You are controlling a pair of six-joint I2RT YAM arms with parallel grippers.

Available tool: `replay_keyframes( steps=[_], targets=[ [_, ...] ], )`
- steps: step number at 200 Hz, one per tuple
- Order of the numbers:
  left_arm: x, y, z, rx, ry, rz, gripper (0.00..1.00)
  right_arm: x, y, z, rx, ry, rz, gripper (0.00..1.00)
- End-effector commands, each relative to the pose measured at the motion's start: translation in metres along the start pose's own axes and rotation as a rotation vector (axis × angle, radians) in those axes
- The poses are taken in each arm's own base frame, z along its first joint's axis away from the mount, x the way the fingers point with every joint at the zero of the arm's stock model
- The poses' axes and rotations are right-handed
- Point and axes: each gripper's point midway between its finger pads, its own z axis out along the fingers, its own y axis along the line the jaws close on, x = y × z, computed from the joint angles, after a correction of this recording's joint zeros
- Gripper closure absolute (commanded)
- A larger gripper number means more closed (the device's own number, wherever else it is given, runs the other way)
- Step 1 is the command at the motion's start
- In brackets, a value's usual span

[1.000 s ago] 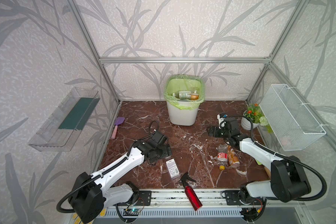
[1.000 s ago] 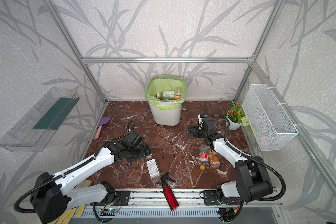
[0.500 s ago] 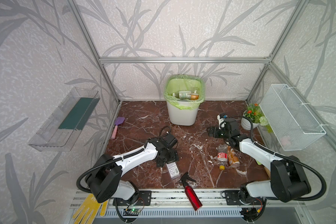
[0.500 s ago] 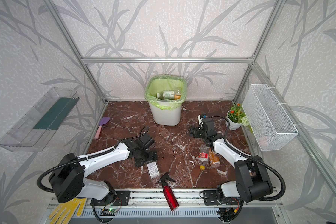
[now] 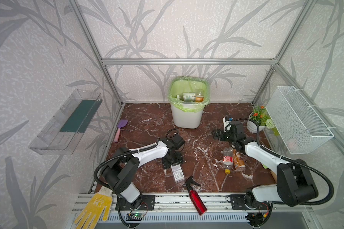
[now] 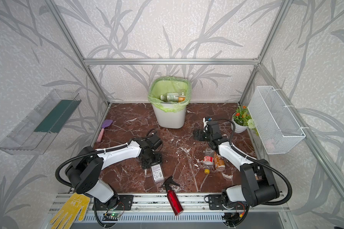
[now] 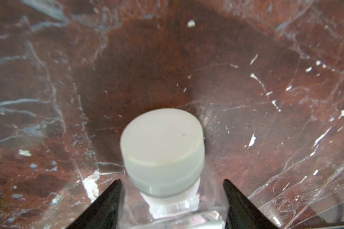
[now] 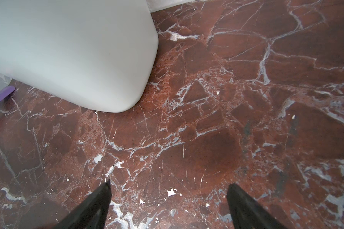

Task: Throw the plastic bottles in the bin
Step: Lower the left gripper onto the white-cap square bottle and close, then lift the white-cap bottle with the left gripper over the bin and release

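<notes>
The bottle's clear shoulders near the cap are held in my left gripper, so it should open and grip the white-labelled body [image 5: 177, 173] before it lifts the bottle to the bin.
A clear plastic bottle [image 5: 177, 173] [image 6: 157, 172] with a white label lies on the marble floor near the front. My left gripper [image 5: 172, 160] [image 6: 150, 160] is down over its neck end. In the left wrist view its white cap [image 7: 161, 142] points away, and my left gripper [image 7: 172, 180] has its black fingers on either side of the clear shoulders. Two more bottles, one with a red label [image 5: 226, 158] and an orange one [image 5: 238, 161], lie side by side under my right forearm. The bin [image 5: 187, 117] [image 6: 169, 117] [image 8: 77, 49] stands at the back and holds bottles [image 5: 189, 97]. My right gripper [image 5: 216, 135] [image 8: 168, 184] hovers open and empty beside the bin.
A red spray bottle [image 5: 195, 196] lies at the front edge, just right of the held bottle. A purple spatula [image 5: 120, 127] lies at the left wall. A flower pot [image 5: 256, 123] and a wire basket [image 5: 298, 119] are at the right. A yellow glove [image 5: 95, 208] lies on the front rail.
My left arm swung right and towards the front, came down over the white-labelled bottle, and its jaws narrowed onto it. The right arm has not moved.
</notes>
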Motion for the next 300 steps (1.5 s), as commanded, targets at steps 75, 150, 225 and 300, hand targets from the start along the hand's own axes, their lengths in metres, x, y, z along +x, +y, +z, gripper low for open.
replay_keyframes(
  steps=[75, 150, 225, 300],
  targets=[
    [-0.031, 0.020, -0.007, -0.026, -0.058, -0.005, 0.47, -0.003, -0.003, 0.001, 0.011, -0.008, 0.016, 0.08],
    [-0.103, 0.026, -0.037, -0.143, -0.162, 0.237, 0.27, -0.011, -0.001, -0.001, 0.007, -0.032, 0.018, 0.08],
    [-0.091, 0.034, -0.048, -0.146, -0.161, 0.247, 0.12, -0.011, 0.000, -0.002, 0.005, -0.033, 0.013, 0.08],
    [-0.077, 0.016, -0.020, -0.083, -0.134, 0.142, 0.17, -0.008, -0.002, -0.003, 0.013, -0.028, 0.009, 0.08]
  ],
)
